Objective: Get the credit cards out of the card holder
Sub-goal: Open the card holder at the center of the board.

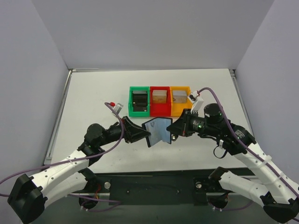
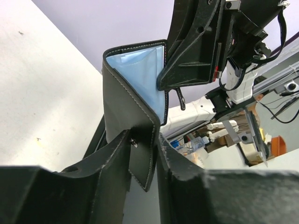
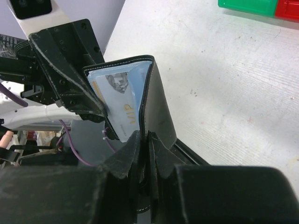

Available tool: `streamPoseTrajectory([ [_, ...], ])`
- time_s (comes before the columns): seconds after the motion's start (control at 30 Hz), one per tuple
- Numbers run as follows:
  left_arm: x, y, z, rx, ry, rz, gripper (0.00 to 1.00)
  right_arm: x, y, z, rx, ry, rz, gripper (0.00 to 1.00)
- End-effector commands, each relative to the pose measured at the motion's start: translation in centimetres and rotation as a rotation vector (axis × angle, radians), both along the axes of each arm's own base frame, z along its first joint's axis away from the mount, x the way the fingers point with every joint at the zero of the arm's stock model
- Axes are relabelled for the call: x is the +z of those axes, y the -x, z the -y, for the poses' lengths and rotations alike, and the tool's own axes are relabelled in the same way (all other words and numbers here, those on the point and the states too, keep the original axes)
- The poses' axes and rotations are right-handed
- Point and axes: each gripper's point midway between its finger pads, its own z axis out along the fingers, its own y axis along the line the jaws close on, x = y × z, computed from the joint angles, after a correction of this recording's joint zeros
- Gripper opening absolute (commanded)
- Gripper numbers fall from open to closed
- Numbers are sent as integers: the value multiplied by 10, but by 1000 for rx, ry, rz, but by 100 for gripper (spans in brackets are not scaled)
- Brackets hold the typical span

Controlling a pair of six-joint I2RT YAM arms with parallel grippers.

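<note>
The card holder is still half folded, with my right gripper at the leaf's edge. I should open that gripper, take the leaf deeper (image 1: pixel 165 132) and spread it flat.
The card holder (image 1: pixel 158 130), a black bifold wallet, hangs opened in the air between both arms, its blue-grey inside (image 2: pixel 140 74) showing. My right gripper (image 1: pixel 172 131) is shut on its right leaf (image 3: pixel 159 107), the fingertips pinched on the leather (image 3: pixel 145 137). A pale blue credit card (image 3: pixel 122 100) marked VIP sits in the inner pocket. My left gripper (image 1: pixel 147 136) stands at the left leaf, jaws partly apart either side of the snap tab (image 2: pixel 142 158), with a gap still showing beside it.
A green bin (image 1: pixel 131 88), a red bin (image 1: pixel 160 87) and a yellow bin (image 1: pixel 180 87) stand in a row behind the wallet, each holding a stack. The white table (image 1: pixel 93 102) runs to grey walls on three sides.
</note>
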Motion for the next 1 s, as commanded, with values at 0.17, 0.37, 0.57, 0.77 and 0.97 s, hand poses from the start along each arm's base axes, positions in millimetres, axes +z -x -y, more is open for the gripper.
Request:
streamPoseTrajectory([
  [0.17, 18, 2, -2, 8, 28, 65, 6, 21, 2, -7, 33, -98, 49, 0],
  [0.37, 21, 3, -1, 2, 22, 72, 0, 23, 5, -5, 44, -96, 63, 43],
  [0.57, 21, 1, -1, 8, -21, 82, 0, 22, 3, 7, 12, -37, 88, 69],
  [0.77, 27, 2, -1, 3, -27, 102, 0, 15, 4, 4, 39, 56, 92, 71],
  [0.97, 30, 3, 1, -13, -23, 106, 0, 0, 3, -5, 47, 153, 78, 68],
])
